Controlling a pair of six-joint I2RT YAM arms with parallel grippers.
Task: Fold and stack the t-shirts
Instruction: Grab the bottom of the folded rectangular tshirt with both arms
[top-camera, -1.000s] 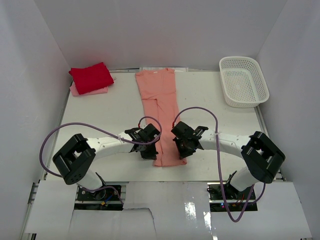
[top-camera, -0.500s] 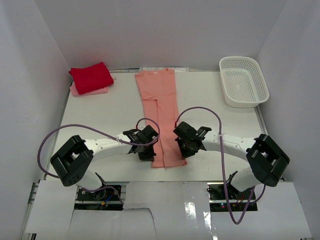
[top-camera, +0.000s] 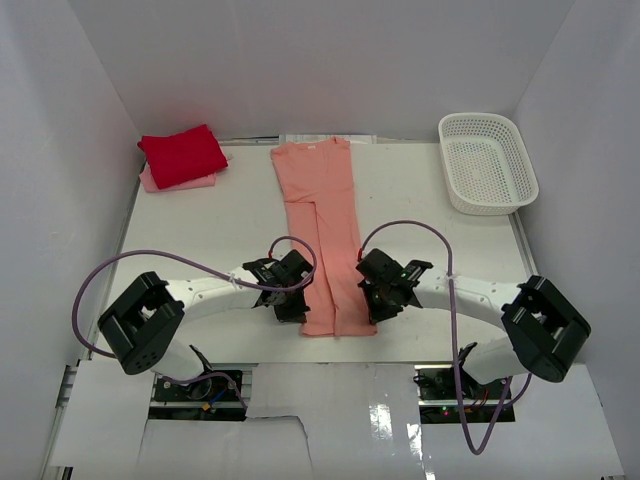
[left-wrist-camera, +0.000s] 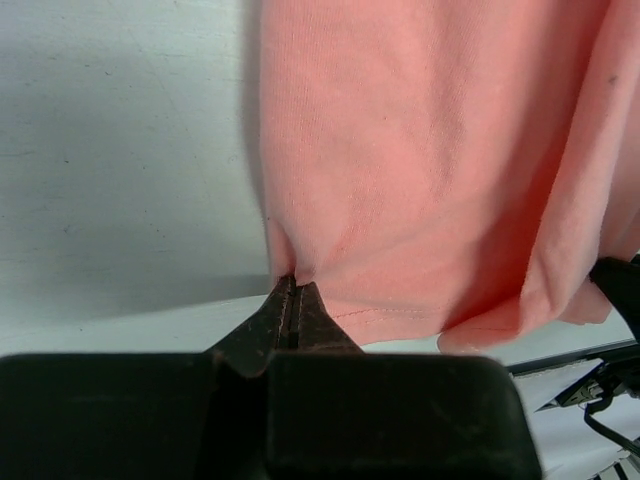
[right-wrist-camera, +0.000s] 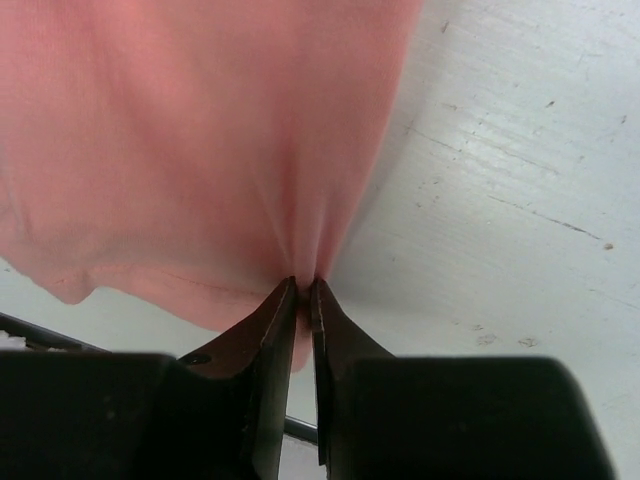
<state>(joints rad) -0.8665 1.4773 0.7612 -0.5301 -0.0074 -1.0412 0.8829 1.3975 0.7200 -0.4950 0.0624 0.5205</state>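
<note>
My left gripper is pinching the side edge of the salmon-pink t-shirt above the hem, so it should open and grab the hem corner (top-camera: 304, 332) before both grippers fold the hem back.
The salmon-pink t-shirt (top-camera: 322, 215) lies as a long narrow strip down the middle of the table, its hem near the front edge. My left gripper (top-camera: 298, 308) is shut on the hem's left corner; the pinch shows in the left wrist view (left-wrist-camera: 293, 280). My right gripper (top-camera: 378, 308) is shut on the hem's right corner, as seen in the right wrist view (right-wrist-camera: 305, 285). The bright red t-shirt (top-camera: 183, 155) lies folded at the back left, on top of the folded pale pink t-shirt (top-camera: 160, 182).
A white lattice basket (top-camera: 487, 162) stands at the back right. White walls close in the table on three sides. The table's front edge (top-camera: 330, 360) runs just below both grippers.
Both grippers have moved slightly toward the front edge and apart, drawing the shirt's hem nearer and wider. The folded pile and basket have not moved.
</note>
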